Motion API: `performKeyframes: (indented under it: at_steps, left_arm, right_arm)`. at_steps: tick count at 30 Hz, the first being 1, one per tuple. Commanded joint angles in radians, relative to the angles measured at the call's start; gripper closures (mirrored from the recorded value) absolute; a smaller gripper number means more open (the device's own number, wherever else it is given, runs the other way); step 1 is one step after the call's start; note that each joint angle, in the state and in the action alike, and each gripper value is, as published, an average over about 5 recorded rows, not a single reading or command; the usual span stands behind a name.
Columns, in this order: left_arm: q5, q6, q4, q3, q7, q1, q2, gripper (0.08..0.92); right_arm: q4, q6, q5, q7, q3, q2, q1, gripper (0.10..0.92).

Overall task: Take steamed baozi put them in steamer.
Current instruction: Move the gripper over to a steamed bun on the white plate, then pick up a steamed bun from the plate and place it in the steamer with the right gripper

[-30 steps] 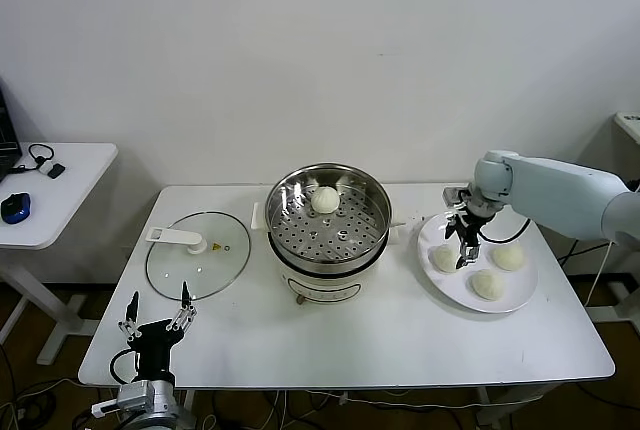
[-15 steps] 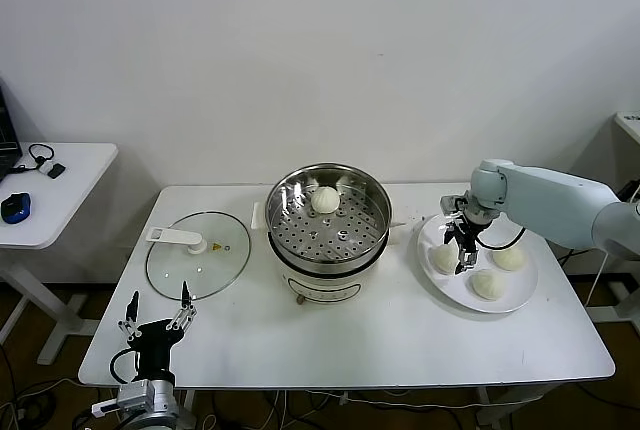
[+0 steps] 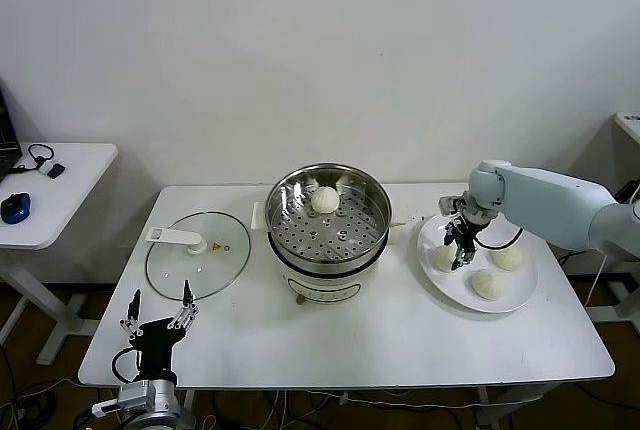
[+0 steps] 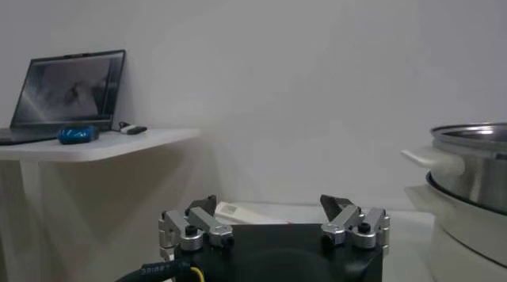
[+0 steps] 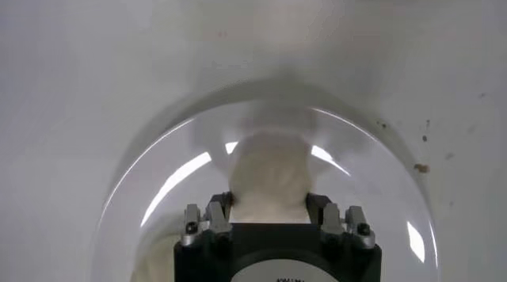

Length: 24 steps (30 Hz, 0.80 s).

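The baozi, still down on the white plate, will be let go by my right gripper on the steamer tray's lid side (image 3: 295, 219), beside the baozi already lying there.
One steamed baozi (image 3: 325, 200) lies on the perforated tray of the steel steamer (image 3: 372, 212) at mid-table. Three more sit on a white plate (image 3: 460, 287) to the right. My right gripper (image 3: 457, 256) is down over the leftmost of them (image 3: 441, 259), its jaws pressed against both sides of the bun. The right wrist view shows that baozi (image 5: 268, 174) squeezed between the right gripper (image 5: 269, 201), still on the plate (image 5: 158, 198). The other two baozi (image 3: 508, 257) (image 3: 487, 284) lie untouched. My left gripper (image 3: 158, 311) waits open at the table's front left, also seen as the left gripper (image 4: 269, 205) in its wrist view.
A glass lid (image 3: 198, 255) lies flat left of the steamer. A side table (image 3: 60, 190) with a blue mouse (image 3: 15, 207) stands farther left; a laptop (image 4: 71, 89) sits on it. The steamer's wall (image 4: 475, 188) is well away from the left gripper.
The right gripper has settled slightly lower and to the left over the leftmost plate baozi, and its jaws have closed in on it. The left arm has not moved.
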<state>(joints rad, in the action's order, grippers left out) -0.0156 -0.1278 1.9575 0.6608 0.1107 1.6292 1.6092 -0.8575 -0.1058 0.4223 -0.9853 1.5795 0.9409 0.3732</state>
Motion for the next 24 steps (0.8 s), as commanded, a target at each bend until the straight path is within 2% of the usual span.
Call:
performKeyframes:
  at_steps: [1, 6, 15, 24]
  left_arm:
    - [-0.002, -0.001, 0.008, 0.000, -0.001, 0.003, 0.012, 0.177]
    - [-0.001, 0.003, 0.013, -0.002, -0.001, 0.005, 0.009, 0.177]
    - [0.001, 0.004, 0.017, -0.017, -0.001, 0.003, 0.005, 0.177]
    - [0.002, 0.011, 0.037, -0.033, -0.005, 0.009, 0.002, 0.177]
  right_arm:
    - [-0.031, 0.001, 0.007, -0.005, 0.021, -0.005, 0.047, 0.398]
    - [-0.120, 0.000, 0.096, -0.019, 0.142, -0.016, 0.216, 0.405]
    - [-0.373, -0.030, 0.267, -0.030, 0.318, -0.016, 0.558, 0.414]
    - [-0.503, -0.076, 0.461, -0.038, 0.354, 0.109, 0.791, 0.412]
